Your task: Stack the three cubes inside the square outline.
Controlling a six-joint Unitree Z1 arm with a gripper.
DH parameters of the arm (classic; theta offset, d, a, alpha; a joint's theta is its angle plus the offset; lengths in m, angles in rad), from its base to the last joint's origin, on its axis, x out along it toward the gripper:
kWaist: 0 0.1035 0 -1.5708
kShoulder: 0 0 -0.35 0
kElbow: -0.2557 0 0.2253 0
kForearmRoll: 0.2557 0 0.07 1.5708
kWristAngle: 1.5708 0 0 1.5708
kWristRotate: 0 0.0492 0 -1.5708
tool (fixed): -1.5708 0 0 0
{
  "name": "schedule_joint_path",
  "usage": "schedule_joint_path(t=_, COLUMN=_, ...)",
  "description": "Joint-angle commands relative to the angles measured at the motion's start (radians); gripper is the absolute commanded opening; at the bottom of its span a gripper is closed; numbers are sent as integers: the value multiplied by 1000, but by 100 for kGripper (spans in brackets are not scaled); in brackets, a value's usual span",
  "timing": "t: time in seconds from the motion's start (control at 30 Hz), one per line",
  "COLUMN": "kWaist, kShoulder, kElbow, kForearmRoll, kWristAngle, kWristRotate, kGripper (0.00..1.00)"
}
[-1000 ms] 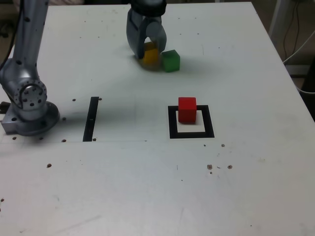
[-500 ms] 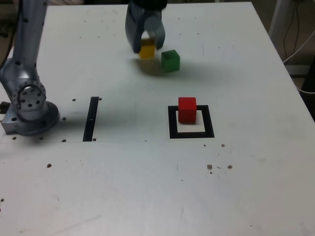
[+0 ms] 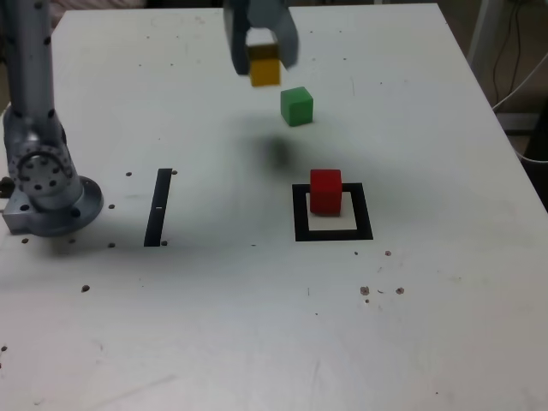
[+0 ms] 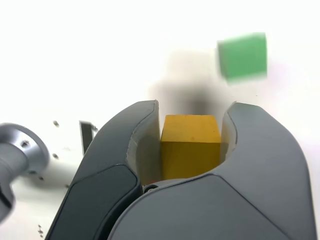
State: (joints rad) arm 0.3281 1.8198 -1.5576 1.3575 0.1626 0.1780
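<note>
My gripper will let go of the yellow cube on top of the red cube (image 3: 326, 175).
My gripper (image 3: 264, 62) hangs above the far part of the table, shut on the yellow cube (image 3: 265, 70), which is lifted clear of the surface. In the wrist view the yellow cube (image 4: 190, 145) sits squeezed between both grey fingers (image 4: 127, 150). The green cube (image 3: 296, 106) rests on the table just to the exterior view's right of and nearer than the gripper; it shows blurred as the green cube (image 4: 242, 56) in the wrist view. The red cube (image 3: 325, 190) stands on the far edge of the square outline (image 3: 333, 232), nearer the camera.
The arm's base (image 3: 47, 193) stands at the exterior view's left. A narrow black strip (image 3: 158, 206) lies between the base and the square. Cables and a table leg show past the table's right edge (image 3: 505, 154).
The gripper closed on the yellow cube and lifted it off the table, away from the green cube. The green and red cubes have not moved.
</note>
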Motion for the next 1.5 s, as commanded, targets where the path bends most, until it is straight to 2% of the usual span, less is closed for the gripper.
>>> schedule_joint_path(t=0.0, kWaist=-107, kShoulder=-2, kElbow=11, kForearmRoll=-18, kWristAngle=-5, kWristRotate=-50, kGripper=12)
schedule_joint_path(t=0.17, kWaist=-296, kShoulder=2, kElbow=56, kForearmRoll=-66, kWristAngle=-30, kWristRotate=-187, kGripper=12)
schedule_joint_path(t=0.33, kWaist=-367, kShoulder=29, kElbow=50, kForearmRoll=-83, kWristAngle=-58, kWristRotate=-235, kGripper=12)
schedule_joint_path(t=0.53, kWaist=-393, kShoulder=64, kElbow=44, kForearmRoll=-95, kWristAngle=-58, kWristRotate=-253, kGripper=12)
schedule_joint_path(t=1.03, kWaist=-396, kShoulder=109, kElbow=29, kForearmRoll=-126, kWristAngle=-29, kWristRotate=-250, kGripper=12)
schedule_joint_path(t=1.3, kWaist=-396, kShoulder=135, kElbow=20, kForearmRoll=-126, kWristAngle=-32, kWristRotate=-250, kGripper=12)
schedule_joint_path(t=1.47, kWaist=-396, kShoulder=142, kElbow=23, kForearmRoll=-126, kWristAngle=-35, kWristRotate=-250, kGripper=17)
